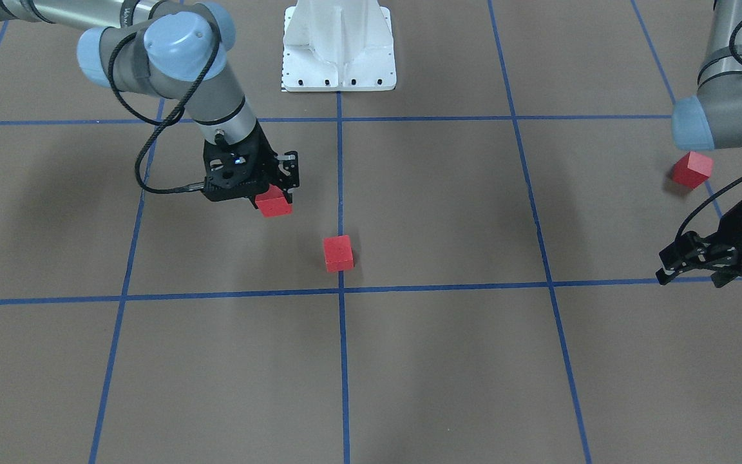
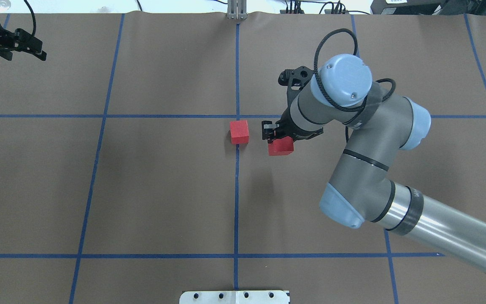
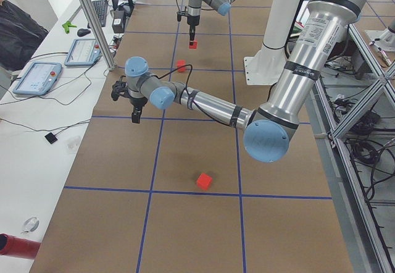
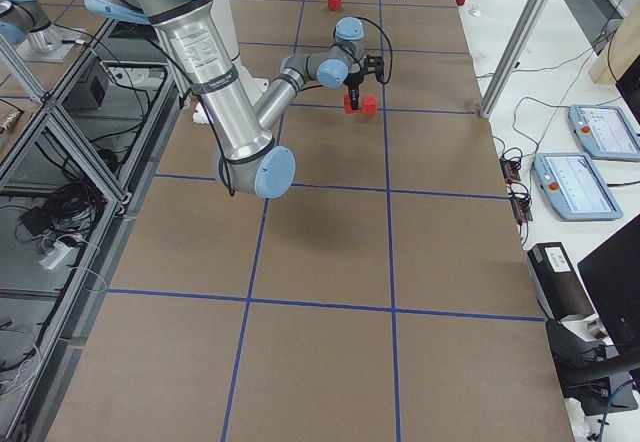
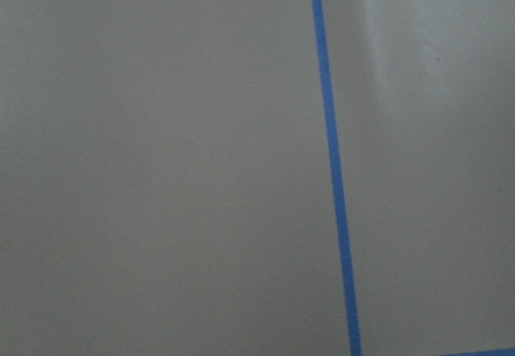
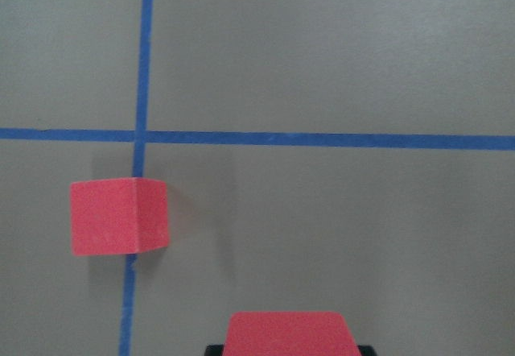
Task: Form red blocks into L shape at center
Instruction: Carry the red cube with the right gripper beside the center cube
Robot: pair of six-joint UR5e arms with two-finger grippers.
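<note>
Next, I set the held red block, now low over the brown surface, down with my right gripper against the robot-base side of the second red block (image 1: 337,224) (image 6: 118,290).
My right gripper (image 1: 272,196) is shut on a red block (image 1: 274,202) and holds it low over the brown surface; the block also shows in the overhead view (image 2: 281,147) and at the bottom of the right wrist view (image 6: 290,333). A second red block (image 2: 239,131) lies on the blue line just on the robot's side of the center crossing (image 2: 237,116), a short gap to the left of the held one. A third red block (image 1: 692,169) lies far off near my left arm. My left gripper (image 1: 667,265) is open and empty, away from all the blocks.
The white robot base (image 1: 339,45) stands at the table's robot-side edge. My left arm's wrist (image 1: 725,122) hangs away from the third block. A side bench with tablets (image 3: 37,75) runs along the far edge. The left wrist view shows only a blue line (image 5: 331,163).
</note>
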